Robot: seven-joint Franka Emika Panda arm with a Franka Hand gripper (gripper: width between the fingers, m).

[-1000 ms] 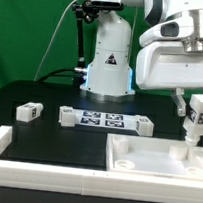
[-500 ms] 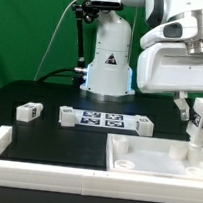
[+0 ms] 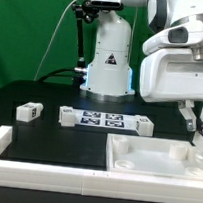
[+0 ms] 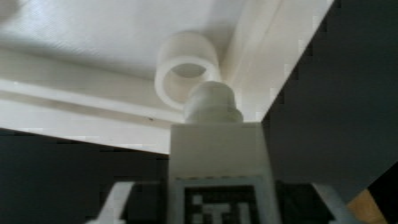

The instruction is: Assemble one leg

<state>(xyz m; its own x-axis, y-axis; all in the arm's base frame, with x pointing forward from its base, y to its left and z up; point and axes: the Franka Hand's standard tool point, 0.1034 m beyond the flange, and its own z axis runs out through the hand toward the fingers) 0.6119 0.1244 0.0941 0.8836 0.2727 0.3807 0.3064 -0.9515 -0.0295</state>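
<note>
My gripper is going to let go of the white leg in the round socket [image 3: 196, 171] [image 4: 183, 80] under its tip, at the near corner of the tray-like part.
My gripper [image 3: 200, 127] is shut on a white leg [image 3: 202, 132] at the exterior view's right and holds it upright over the near right corner of the large white tray-like part [image 3: 149, 164]. In the wrist view the gripper [image 4: 222, 206] grips the leg [image 4: 221, 145] by its tagged block. The leg's narrow tip points at a round socket [image 4: 182, 72] in the corner of the tray-like part [image 4: 89, 60]. I cannot tell whether the tip touches the socket. Two more legs [image 3: 28, 111] [image 3: 66, 114] lie on the black table at the left.
The marker board [image 3: 102, 119] lies on the table behind the tray-like part, with a small white block [image 3: 143, 124] at its right end. A white rail [image 3: 7, 143] borders the front left. The arm's base [image 3: 105, 62] stands at the back.
My gripper has moved to the exterior view's right and down a little with the leg in it. The other parts have not moved.
</note>
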